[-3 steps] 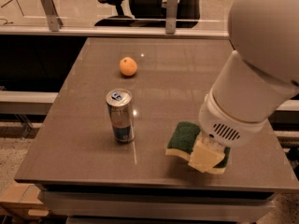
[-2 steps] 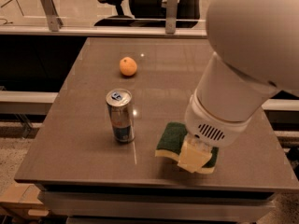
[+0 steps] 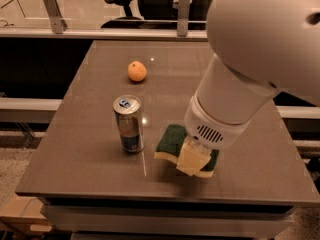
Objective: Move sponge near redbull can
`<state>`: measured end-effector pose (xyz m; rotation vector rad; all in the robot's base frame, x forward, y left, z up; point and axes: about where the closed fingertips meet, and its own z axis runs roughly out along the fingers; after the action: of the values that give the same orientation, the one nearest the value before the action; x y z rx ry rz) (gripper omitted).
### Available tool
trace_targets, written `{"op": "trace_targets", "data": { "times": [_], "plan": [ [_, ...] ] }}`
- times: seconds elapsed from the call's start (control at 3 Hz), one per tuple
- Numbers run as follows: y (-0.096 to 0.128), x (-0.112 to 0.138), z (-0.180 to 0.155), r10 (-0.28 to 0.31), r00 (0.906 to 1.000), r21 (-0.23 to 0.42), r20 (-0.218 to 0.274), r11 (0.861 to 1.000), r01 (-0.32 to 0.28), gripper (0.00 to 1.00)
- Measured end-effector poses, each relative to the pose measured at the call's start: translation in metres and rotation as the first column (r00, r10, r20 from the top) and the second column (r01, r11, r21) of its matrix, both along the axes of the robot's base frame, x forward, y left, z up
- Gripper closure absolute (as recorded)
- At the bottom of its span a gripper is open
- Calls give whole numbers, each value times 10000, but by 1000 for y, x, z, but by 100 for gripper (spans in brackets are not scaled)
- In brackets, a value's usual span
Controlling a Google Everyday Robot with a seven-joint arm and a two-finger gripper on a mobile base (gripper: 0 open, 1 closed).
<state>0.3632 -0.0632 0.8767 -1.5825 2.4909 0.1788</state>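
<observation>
Next, I release the sponge on the brown table [image 3: 186,156] beside the redbull can, near the table's front edge.
The redbull can [image 3: 129,124] stands upright on the brown table [image 3: 85,159], left of centre near the front. The sponge [image 3: 170,139], dark green on top over pale yellow foam, is just right of the can with a small gap between them, low at the table surface. My gripper [image 3: 192,159] comes down from the big white arm at the upper right and is shut on the sponge's right half. One pale finger [image 3: 191,158] shows over the sponge. The arm hides part of the sponge's middle.
A round orange fruit [image 3: 136,71] lies on the table behind the can. The table's front edge [image 3: 165,196] is close to the sponge. A railing and office chairs stand beyond the far edge.
My gripper has carried the sponge to the left, from the right front of the table to just beside the can. The can and the orange have not moved.
</observation>
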Motion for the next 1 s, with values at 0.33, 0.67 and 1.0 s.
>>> {"op": "trace_targets", "data": {
  "times": [0.33, 0.67, 1.0],
  "plan": [
    [0, 19, -8, -341, 9994, 321, -13, 9989, 341, 100],
    [-4, 31, -22, -554, 9984, 367, -55, 9978, 556, 100],
    [-7, 37, -37, -726, 9973, 337, -108, 9968, 730, 100]
  ]
}}
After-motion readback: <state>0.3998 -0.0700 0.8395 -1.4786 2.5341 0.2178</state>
